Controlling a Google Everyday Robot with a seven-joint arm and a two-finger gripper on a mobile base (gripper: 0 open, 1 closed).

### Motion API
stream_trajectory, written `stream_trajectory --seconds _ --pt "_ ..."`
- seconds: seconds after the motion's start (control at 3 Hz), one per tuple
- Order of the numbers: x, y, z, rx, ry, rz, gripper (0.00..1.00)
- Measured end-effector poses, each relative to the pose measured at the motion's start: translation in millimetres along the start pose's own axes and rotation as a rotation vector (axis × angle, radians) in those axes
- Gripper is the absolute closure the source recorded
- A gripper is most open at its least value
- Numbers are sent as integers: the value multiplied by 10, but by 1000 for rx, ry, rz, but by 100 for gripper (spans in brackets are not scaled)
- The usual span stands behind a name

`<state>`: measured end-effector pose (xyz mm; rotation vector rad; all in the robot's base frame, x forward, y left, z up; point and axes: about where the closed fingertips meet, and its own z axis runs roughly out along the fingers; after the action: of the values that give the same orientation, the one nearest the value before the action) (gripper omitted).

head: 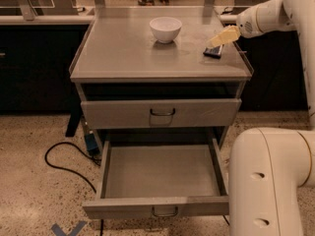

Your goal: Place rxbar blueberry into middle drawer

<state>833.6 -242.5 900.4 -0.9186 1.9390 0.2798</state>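
Note:
The robot's gripper should next go down to the middle of the rxbar blueberry (pixel 212 51) on the cabinet top and close there, between the bar's ends.
The rxbar blueberry (pixel 213 52), a small dark bar, lies flat on the cabinet top near its right edge. My gripper (pixel 215 40), pale yellow at the end of the white arm reaching in from the right, hangs just above the bar and partly covers its far end. I cannot make out contact between them. The middle drawer (pixel 123 208) is pulled far out at the bottom of the cabinet, its grey inside bare and its loop handle on the front.
A white bowl (pixel 166 28) stands at the centre back of the cabinet top (pixel 118 48). The upper handled drawer (pixel 161 113) is shut. A black cable (pixel 64 166) runs over the speckled floor on the left. The robot's white arm (pixel 270 181) fills the lower right.

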Motion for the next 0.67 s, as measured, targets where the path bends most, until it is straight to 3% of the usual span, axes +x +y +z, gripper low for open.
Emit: stream_trajectory --seconds 0.33,0.67 --pt "5 5 13 -2 0 0 0" --pt "197 247 329 -96 37 -15 0"
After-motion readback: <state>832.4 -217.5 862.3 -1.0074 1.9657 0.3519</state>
